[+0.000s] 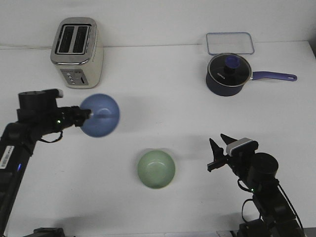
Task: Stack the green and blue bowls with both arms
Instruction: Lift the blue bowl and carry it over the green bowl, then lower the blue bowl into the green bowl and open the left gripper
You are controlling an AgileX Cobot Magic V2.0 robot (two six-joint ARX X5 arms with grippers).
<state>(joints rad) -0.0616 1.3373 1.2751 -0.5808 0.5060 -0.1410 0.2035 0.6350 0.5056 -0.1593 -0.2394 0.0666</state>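
My left gripper needs to let go of the light blue bowl inside the pale green bowl [156,170], nested on the white table.
The light blue bowl [100,115] is held by its left rim in my left gripper [85,114], lifted off the table and blurred with motion. The pale green bowl [156,169] sits upright on the white table, lower and to the right of the blue bowl, apart from it. My right gripper [219,146] is open and empty, its two black fingers pointing left, to the right of the green bowl with a gap between them.
A silver toaster [77,53] stands at the back left. A dark navy saucepan [228,75] with a lid and a long handle sits at the back right. A clear rectangular lid [230,43] lies behind it.
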